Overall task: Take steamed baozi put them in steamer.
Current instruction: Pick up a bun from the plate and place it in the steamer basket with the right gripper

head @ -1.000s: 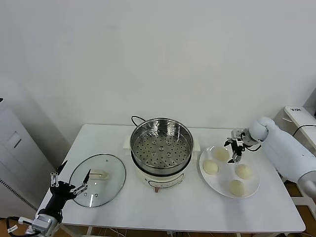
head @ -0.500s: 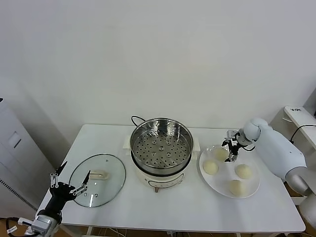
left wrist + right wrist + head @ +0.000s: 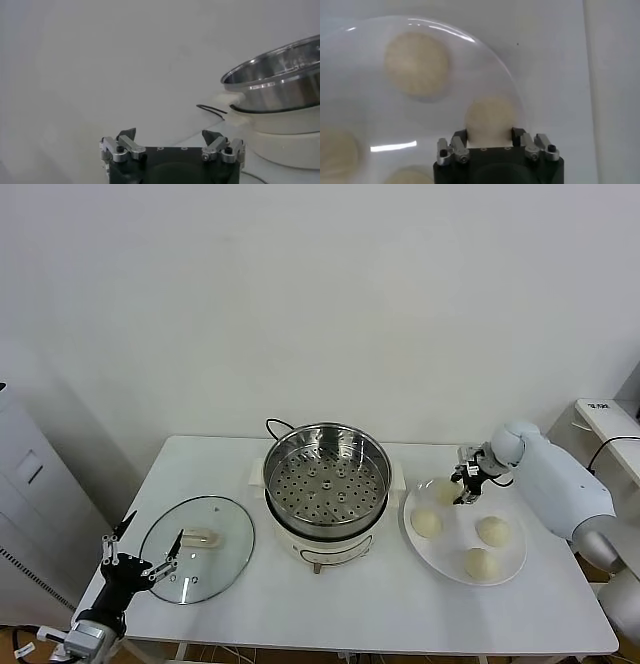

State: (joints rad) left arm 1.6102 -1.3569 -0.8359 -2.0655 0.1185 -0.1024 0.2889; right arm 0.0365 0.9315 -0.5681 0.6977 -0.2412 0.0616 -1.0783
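Observation:
I should let go of the rear baozi, still resting on the white plate, with my right gripper on the steamer's perforated bottom, just behind its middle [image 3: 322, 462].
The steamer [image 3: 326, 474], a shiny perforated steel basket on a white cooker base, stands mid-table and holds nothing. To its right, a white plate [image 3: 440, 562] carries the steamed baozi. My right gripper [image 3: 464, 487] is down at the plate's far side, its fingers pressed against both sides of the rear baozi [image 3: 446, 489]. In the right wrist view that baozi [image 3: 490, 117] fills the gap between the jaws of the right gripper [image 3: 489, 134], still resting on the plate. Three other baozi [image 3: 427, 523] lie loose on the plate. My left gripper [image 3: 138, 559] is parked open at the table's front left.
A round glass lid [image 3: 215, 569] with a white handle lies flat to the left of the steamer, just beside the left gripper. A black cord [image 3: 276, 426] loops behind the cooker. In the left wrist view the steamer rim [image 3: 280, 75] shows far off.
The right gripper has closed from wide open onto the rear baozi. The right arm has shifted slightly toward the steamer. The left arm has stayed put.

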